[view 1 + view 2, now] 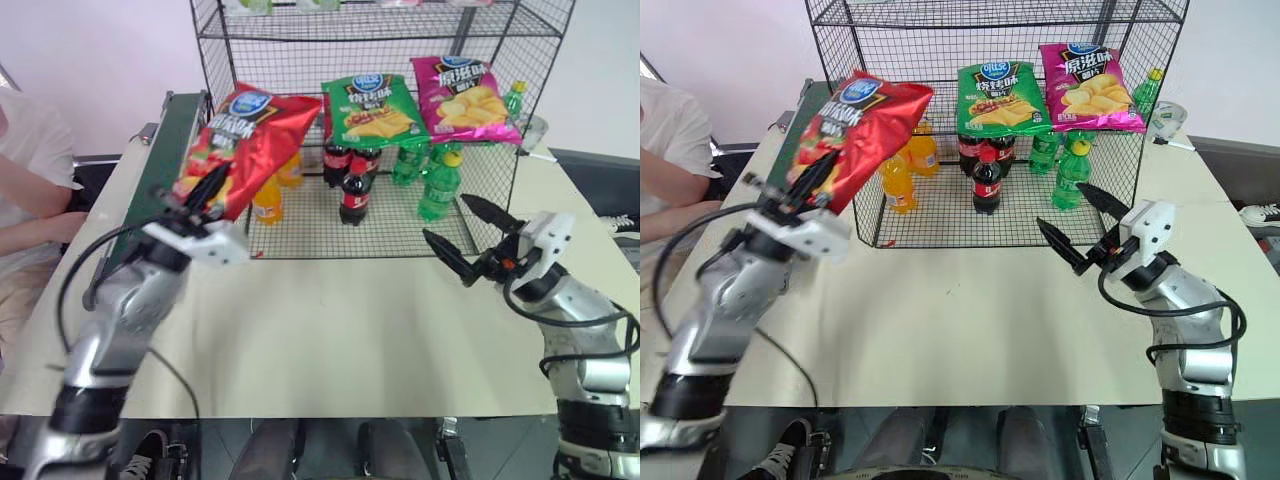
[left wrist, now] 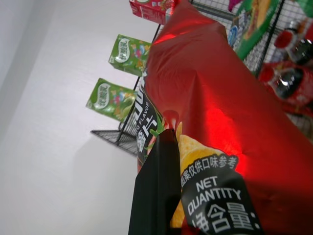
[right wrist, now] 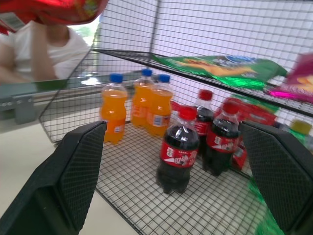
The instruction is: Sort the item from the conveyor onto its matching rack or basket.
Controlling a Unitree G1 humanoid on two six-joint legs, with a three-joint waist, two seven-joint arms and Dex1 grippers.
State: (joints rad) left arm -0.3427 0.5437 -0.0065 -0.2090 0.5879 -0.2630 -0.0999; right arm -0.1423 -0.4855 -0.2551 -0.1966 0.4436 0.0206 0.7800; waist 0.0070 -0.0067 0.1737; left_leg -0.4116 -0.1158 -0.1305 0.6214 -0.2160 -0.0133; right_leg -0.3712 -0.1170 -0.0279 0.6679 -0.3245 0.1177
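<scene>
The red chip bag will go on the rack's middle level (image 1: 276,104) beside the green bag, released by my left gripper.
My left gripper (image 1: 205,192) is shut on the lower end of the red chip bag (image 1: 245,145), holding it up in the air in front of the left part of the black wire rack (image 1: 380,40). The bag's blue logo end leans toward the rack's middle tier, where a green bag (image 1: 372,108) and a magenta bag (image 1: 462,98) lie. In the left wrist view one black finger (image 2: 155,196) presses on the red bag (image 2: 215,107). The dark green conveyor (image 1: 168,150) runs along the table's left side behind the arm. My right gripper (image 1: 468,233) stands open and empty at the right, facing the rack's bottom tier.
The bottom tier holds orange soda bottles (image 3: 142,105), cola bottles (image 3: 178,152) and green bottles (image 1: 432,185). A person in a white shirt (image 1: 30,150) sits at the left beside the conveyor. The beige table (image 1: 340,330) stretches out in front of the rack.
</scene>
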